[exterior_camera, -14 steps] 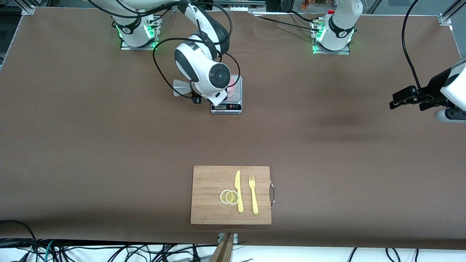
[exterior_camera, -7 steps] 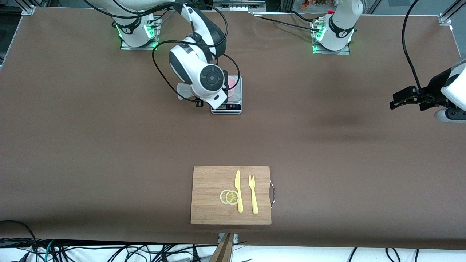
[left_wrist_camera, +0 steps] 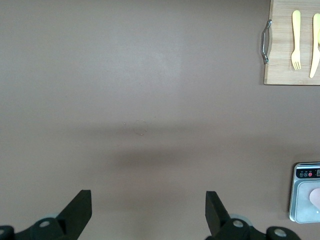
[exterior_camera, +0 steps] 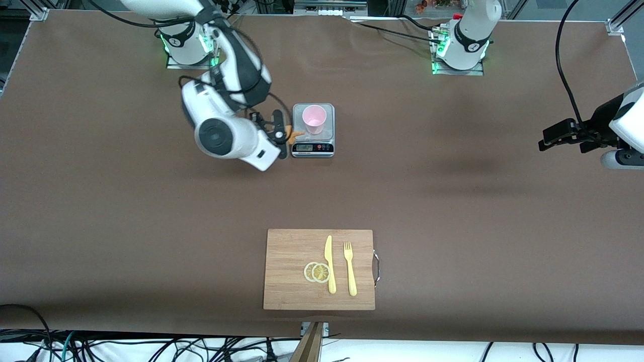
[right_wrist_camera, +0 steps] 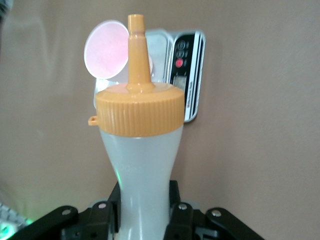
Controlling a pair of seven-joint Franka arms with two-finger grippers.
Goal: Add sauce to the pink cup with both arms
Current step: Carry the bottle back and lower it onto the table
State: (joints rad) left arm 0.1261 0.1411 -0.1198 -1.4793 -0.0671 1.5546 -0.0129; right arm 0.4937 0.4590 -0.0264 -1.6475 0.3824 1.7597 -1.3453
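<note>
The robot's right gripper should release the sauce bottle on the bare table [exterior_camera: 217,175] next to the scale, a little nearer the cutting board.
The pink cup [exterior_camera: 314,119] stands upright on a small kitchen scale [exterior_camera: 313,149]. My right gripper [exterior_camera: 279,134] is shut on the sauce bottle [exterior_camera: 293,134], whose orange cap pokes out toward the scale. It holds the bottle tilted over the table beside the scale, toward the right arm's end. In the right wrist view the whitish bottle [right_wrist_camera: 142,160] sits between the fingers of the right gripper [right_wrist_camera: 142,210], its nozzle in line with the cup [right_wrist_camera: 106,48]. My left gripper [exterior_camera: 553,137] waits open and empty at the left arm's end; in the left wrist view it [left_wrist_camera: 148,212] is over bare table.
A wooden cutting board [exterior_camera: 292,296] lies near the front camera, with a yellow knife [exterior_camera: 329,264], a yellow fork [exterior_camera: 349,269] and two lemon slices [exterior_camera: 317,272]. The board [left_wrist_camera: 280,60] and scale [left_wrist_camera: 300,200] show in the left wrist view. Cables hang round the right arm.
My right arm has swung away from over the cup toward the right arm's end with the bottle. The cup is now uncovered. The left arm has not moved.
</note>
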